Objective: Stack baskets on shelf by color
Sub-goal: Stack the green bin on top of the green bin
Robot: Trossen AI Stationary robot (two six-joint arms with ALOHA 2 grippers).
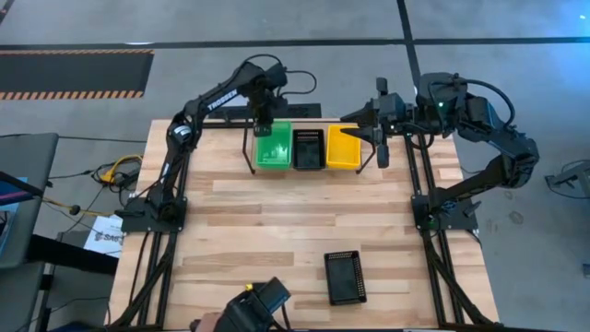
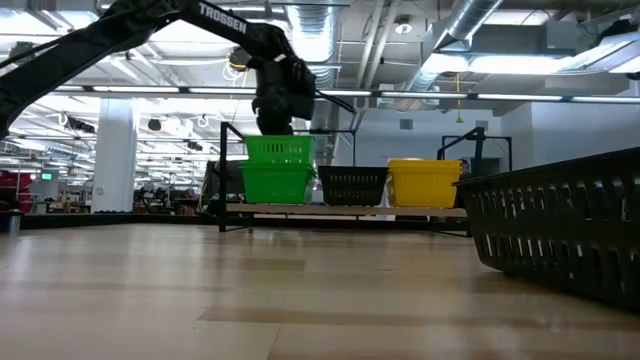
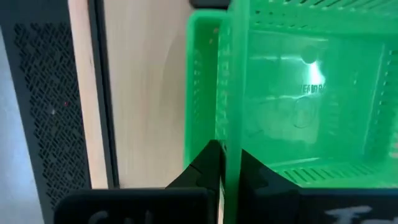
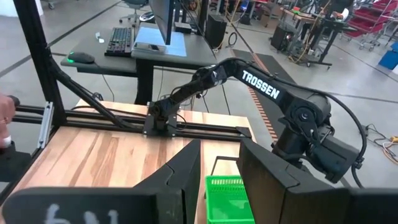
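Note:
The upper green basket hangs forward of the lower basket's back rim, so next my left gripper opens, regrips the upper basket's side [image 3: 232,93] and works it inside.
The black wire shelf [image 1: 247,146] stands at the table's far edge. On it sit a green basket [image 2: 275,185], a black basket [image 2: 352,185] and a yellow basket [image 2: 425,182] side by side. A second green basket [image 2: 278,150] hangs level right over the first, and I cannot tell whether the two touch. My left gripper [image 1: 263,124] is shut on this upper one. My right gripper [image 1: 361,129] waits open, raised beside the shelf's right end, holding nothing. Another black basket [image 1: 345,277] lies on the table near the front edge. My left gripper pinches one side wall [image 3: 231,124] of the upper green basket, one finger [image 3: 255,177] inside the basket and one finger [image 3: 202,168] outside. The fingers come from above, pointing down. The basket hangs level, open side up, over the lower green basket [image 3: 202,93].
Black frame rails [image 1: 419,184] run along both table sides. A dark device [image 1: 253,309] sits at the table's near edge. A person's hand [image 4: 5,109] shows past the table's edge in the right wrist view. Bare wood lies between the shelf and the front black basket.

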